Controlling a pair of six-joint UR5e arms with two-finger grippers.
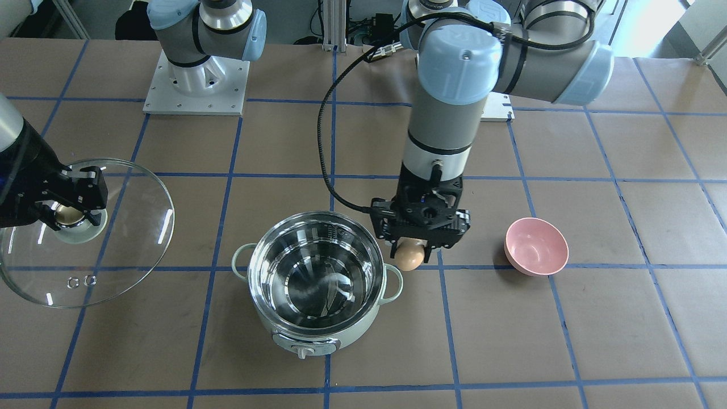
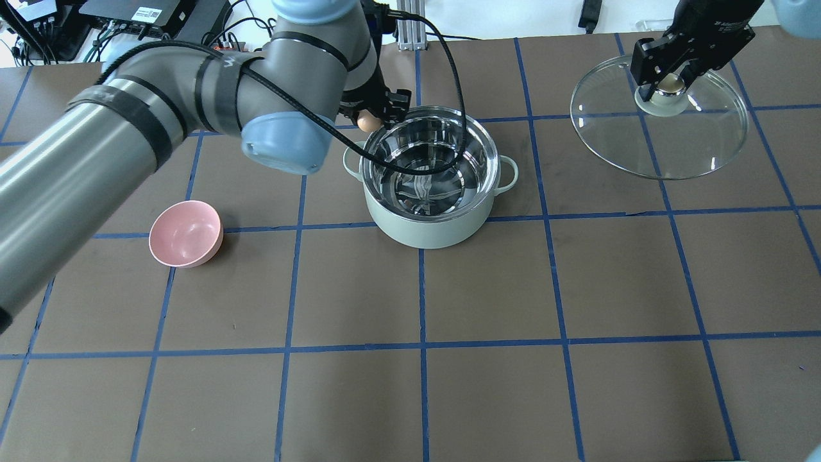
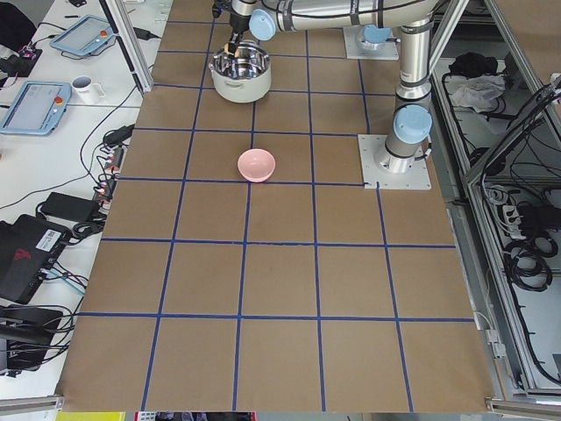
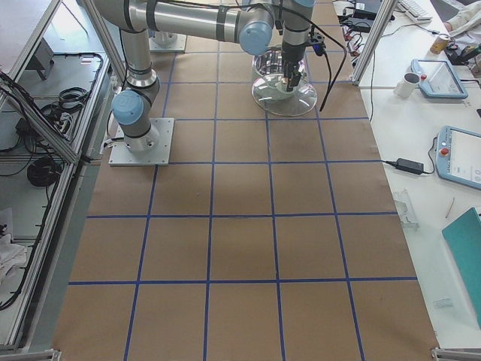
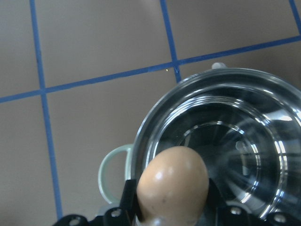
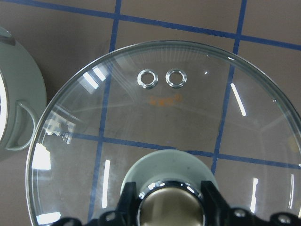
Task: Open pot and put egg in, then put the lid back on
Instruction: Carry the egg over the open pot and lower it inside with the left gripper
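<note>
My left gripper should release the tan egg on the shiny bottom of the mint-green pot [image 1: 309, 296] [image 5: 225, 164], near its middle.
The mint-green pot [image 1: 255, 315] stands open and empty at the table's middle, also in the overhead view [image 2: 423, 232]. My left gripper [image 1: 410, 250] is shut on the tan egg [image 1: 410, 258] and holds it above the pot's side handle, just outside the rim. The left wrist view shows the egg [image 5: 173, 181] over the pot's rim [image 5: 141, 141]. My right gripper [image 1: 71, 215] is shut on the beige knob of the glass lid [image 1: 125, 250] and holds it well to the side of the pot; the lid [image 6: 164, 117] fills the right wrist view. The lid is lifted clear of the table.
An empty pink bowl [image 1: 537, 247] sits on the table on my left side, away from the pot, also in the overhead view [image 2: 186, 234]. The left arm's black cable hangs over the pot's opening [image 2: 417, 170]. Brown paper with blue tape lines covers the table.
</note>
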